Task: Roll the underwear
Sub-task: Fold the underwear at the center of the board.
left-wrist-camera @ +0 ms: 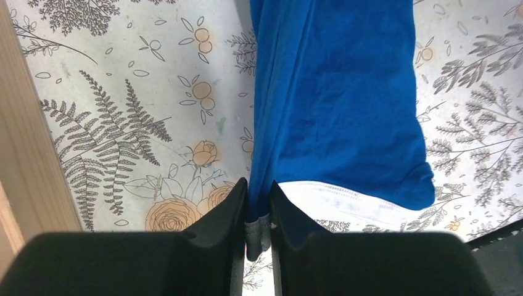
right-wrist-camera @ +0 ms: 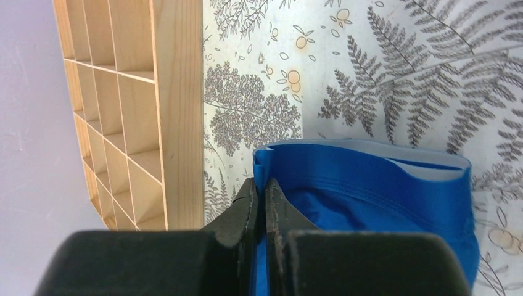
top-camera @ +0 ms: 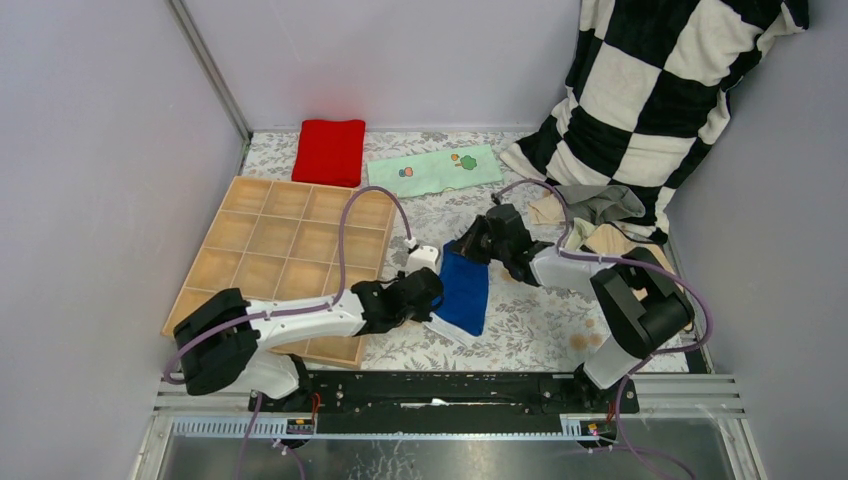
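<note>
Next, I release the blue underwear's edge from my right gripper on its own far corner (top-camera: 486, 261) (right-wrist-camera: 432, 176) away from the wooden grid tray.
A blue underwear (top-camera: 465, 290) with a white band lies in the middle of the floral table cover. My left gripper (top-camera: 432, 292) is shut on its near left edge; in the left wrist view the blue cloth (left-wrist-camera: 336, 98) and a grey hem are pinched between the fingers (left-wrist-camera: 231, 206). My right gripper (top-camera: 468, 243) is shut on the far edge; in the right wrist view the blue hem (right-wrist-camera: 364, 166) folds out from between the closed fingers (right-wrist-camera: 250, 200). More underwear (top-camera: 598, 210), grey and beige, is heaped at the right.
A wooden grid tray (top-camera: 290, 250) sits left of the blue piece. A red folded cloth (top-camera: 330, 150) and a mint printed cloth (top-camera: 432, 170) lie at the back. A black-and-white checked blanket (top-camera: 660, 90) hangs at the back right.
</note>
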Robot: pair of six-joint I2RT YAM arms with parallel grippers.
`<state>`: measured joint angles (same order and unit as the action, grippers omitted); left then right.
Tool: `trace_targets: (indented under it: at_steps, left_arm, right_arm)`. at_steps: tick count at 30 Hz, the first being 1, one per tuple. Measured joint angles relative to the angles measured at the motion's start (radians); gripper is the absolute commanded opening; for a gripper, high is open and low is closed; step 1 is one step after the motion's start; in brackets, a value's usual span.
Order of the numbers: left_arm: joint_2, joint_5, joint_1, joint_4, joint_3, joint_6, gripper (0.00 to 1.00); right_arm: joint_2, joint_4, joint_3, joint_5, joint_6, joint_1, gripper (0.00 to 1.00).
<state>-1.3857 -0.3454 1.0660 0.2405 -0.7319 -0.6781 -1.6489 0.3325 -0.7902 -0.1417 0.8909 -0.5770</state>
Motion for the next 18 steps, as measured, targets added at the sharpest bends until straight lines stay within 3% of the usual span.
trace_targets:
  at_steps: [18]
  left_arm:
    - [-0.096,-0.108,0.113,0.089,-0.115,0.000,0.25]
  right_arm:
    - [0.137,0.141,0.217,0.101,0.057,0.021,0.01]
